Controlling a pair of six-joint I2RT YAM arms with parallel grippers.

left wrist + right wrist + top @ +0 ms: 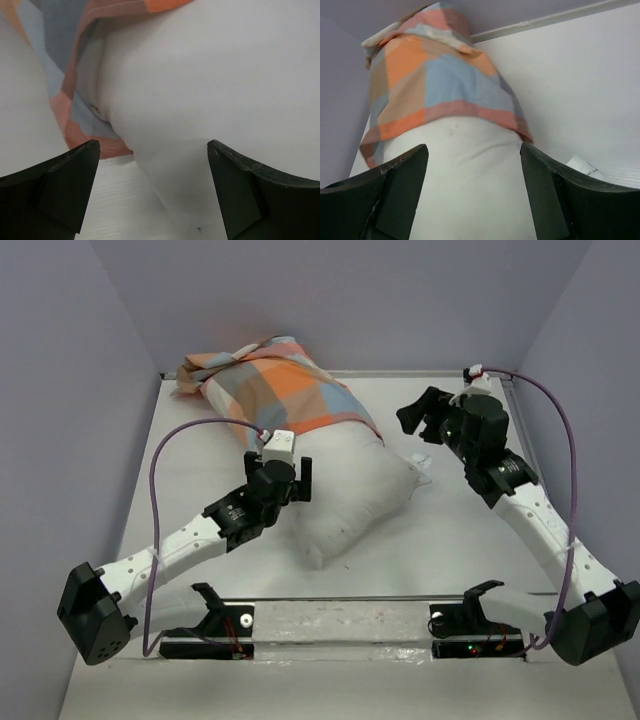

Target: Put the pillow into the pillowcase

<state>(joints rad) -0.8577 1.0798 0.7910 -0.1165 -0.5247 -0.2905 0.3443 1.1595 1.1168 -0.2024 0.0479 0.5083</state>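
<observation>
Next, my left gripper goes to the pillowcase's hem point(293, 432) point(107, 11) and closes there, on the reddish patch between the orange and grey patches.
The white pillow point(355, 495) lies mid-table, its far half inside the checked orange, peach and blue pillowcase point(280, 385). The case's hem crosses the pillow near its middle. My left gripper point(303, 478) stands open at the pillow's left side, beside the hem. In the left wrist view the pillow point(225, 90) bulges between the wide jaws of this gripper point(152, 150), with the pillowcase point(75, 50) behind it at the left. My right gripper point(420, 420) hovers open to the right of the pillow and holds nothing. Its wrist view looks past the gripper point(472, 150) at the pillow point(470, 170) and pillowcase point(435, 80).
Lavender walls close in the table at the left, back and right, and the pillowcase's bunched end point(205, 370) rests against the back left corner. A clear strip point(340, 625) with two black fixtures runs along the near edge. Purple cables point(570, 460) arc over both arms.
</observation>
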